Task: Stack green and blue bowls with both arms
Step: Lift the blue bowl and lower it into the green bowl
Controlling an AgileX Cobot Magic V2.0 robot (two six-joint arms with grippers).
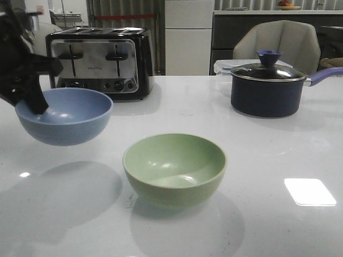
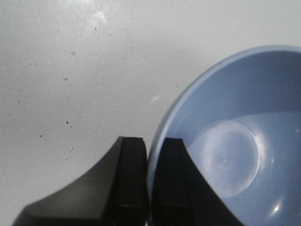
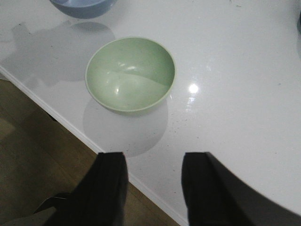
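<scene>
Next, my left gripper releases the blue bowl inside the empty green bowl [image 1: 172, 152] near the table's front middle.
My left gripper [image 1: 36, 105] is shut on the left rim of the dusty blue bowl [image 1: 67, 115] and holds it above the table, left of the green bowl. In the left wrist view one finger is inside the blue bowl [image 2: 235, 141] and one outside, at the gripper [image 2: 151, 155]. The pale green bowl [image 1: 174, 167] stands upright and empty on the white table near the front middle; it also shows in the right wrist view [image 3: 130, 73]. My right gripper [image 3: 153, 169] is open and empty, above the table's front edge, well back from the green bowl. It does not show in the front view.
A chrome toaster [image 1: 99, 61] stands at the back left. A dark lidded saucepan [image 1: 268, 88] with a blue handle stands at the back right, with a clear container behind it. The table's front edge [image 3: 70, 125] and the wooden floor show in the right wrist view.
</scene>
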